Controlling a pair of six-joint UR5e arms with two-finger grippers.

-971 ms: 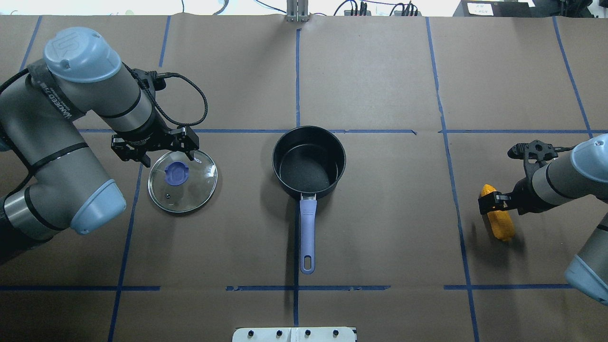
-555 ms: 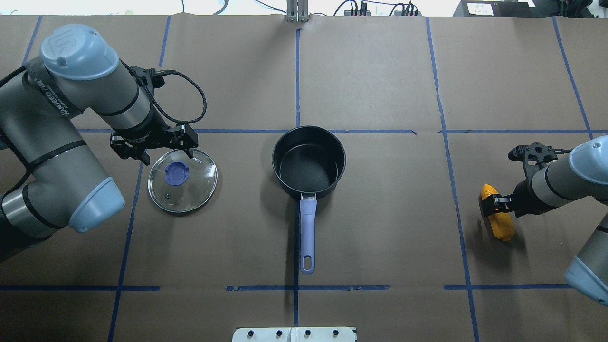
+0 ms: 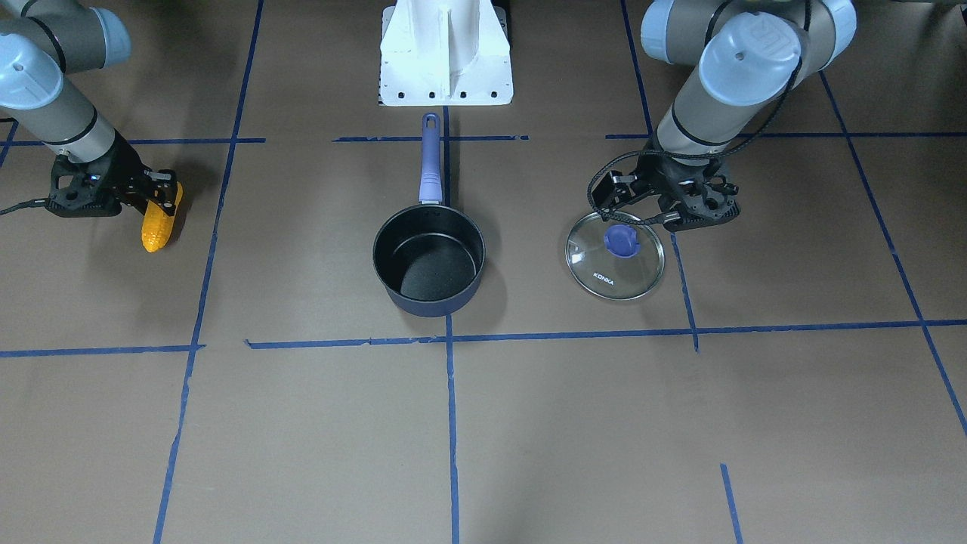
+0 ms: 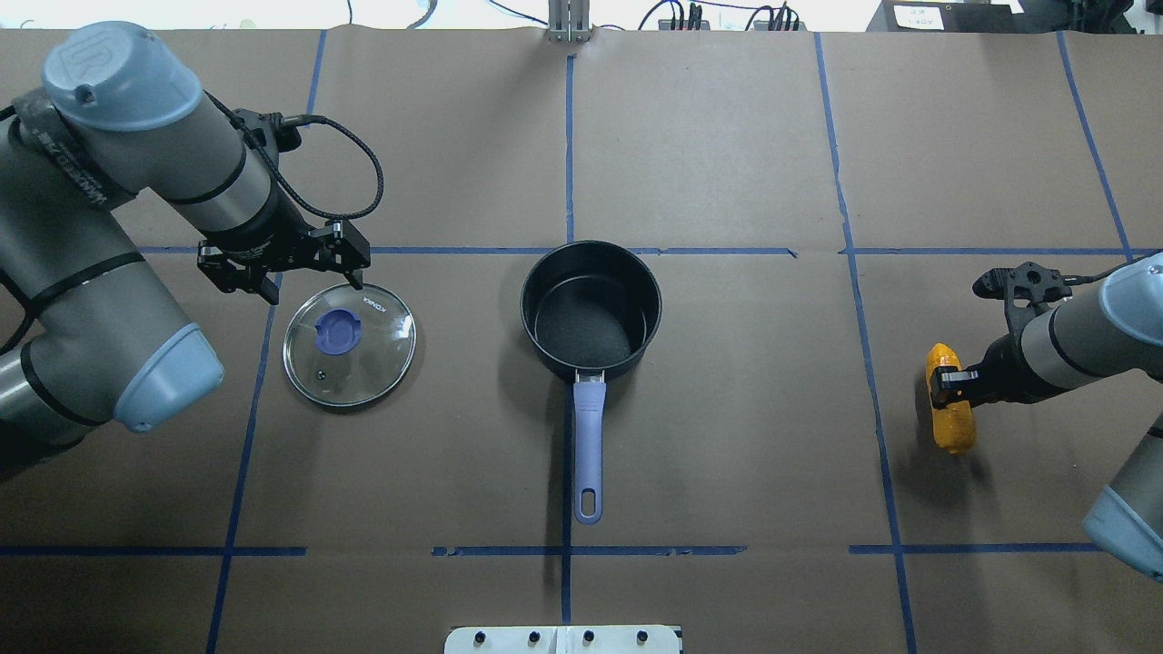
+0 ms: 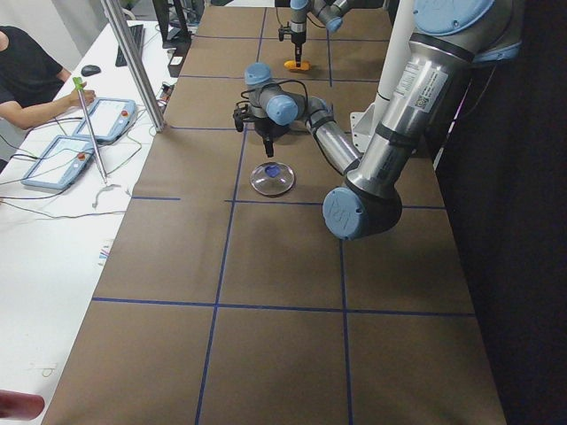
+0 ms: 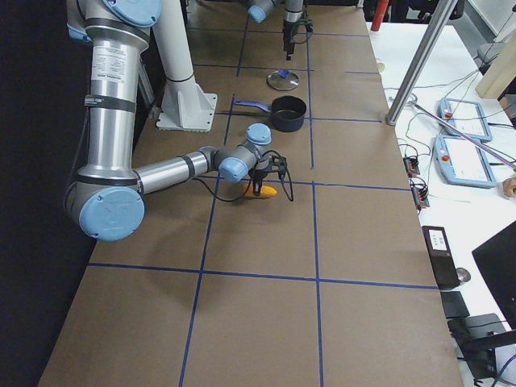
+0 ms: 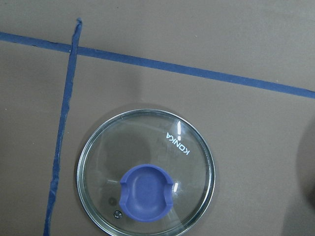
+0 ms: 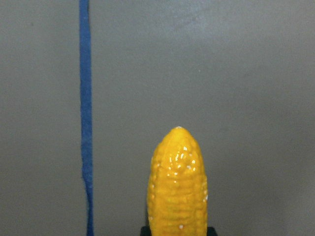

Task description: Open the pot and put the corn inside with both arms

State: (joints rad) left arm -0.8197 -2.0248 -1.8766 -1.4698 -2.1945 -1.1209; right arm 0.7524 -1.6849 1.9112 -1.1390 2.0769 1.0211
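My right gripper needs to release the corn from well above the navy pot's opening (image 3: pixel 419 261), a little toward the side of the pot away from the glass lid. The corn is still low over the table.
The navy pot (image 4: pixel 591 309) stands open and empty at the table's middle, its purple handle (image 4: pixel 588 436) pointing at the robot; it also shows in the front view (image 3: pixel 428 261). The glass lid (image 4: pixel 349 345) lies flat to the pot's left, and shows in the front view (image 3: pixel 615 255) and left wrist view (image 7: pixel 146 172). My left gripper (image 4: pixel 313 277) is open and empty, hovering over the lid's far edge. My right gripper (image 4: pixel 949 381) is shut on the corn (image 4: pixel 950 413) at the far right, low over the table. The corn shows at the bottom of the right wrist view (image 8: pixel 177 187).
The white pedestal base (image 3: pixel 446 53) stands at the robot's edge behind the pot handle. Blue tape lines (image 4: pixel 569 163) cross the brown paper. A metal pole (image 6: pixel 419 72) and operators' tablets (image 6: pixel 459 109) sit beyond the far edge.
My left gripper has risen and drawn back off the lid, which stays put. My right gripper has closed on the corn, turning it straighter and shifting it slightly.
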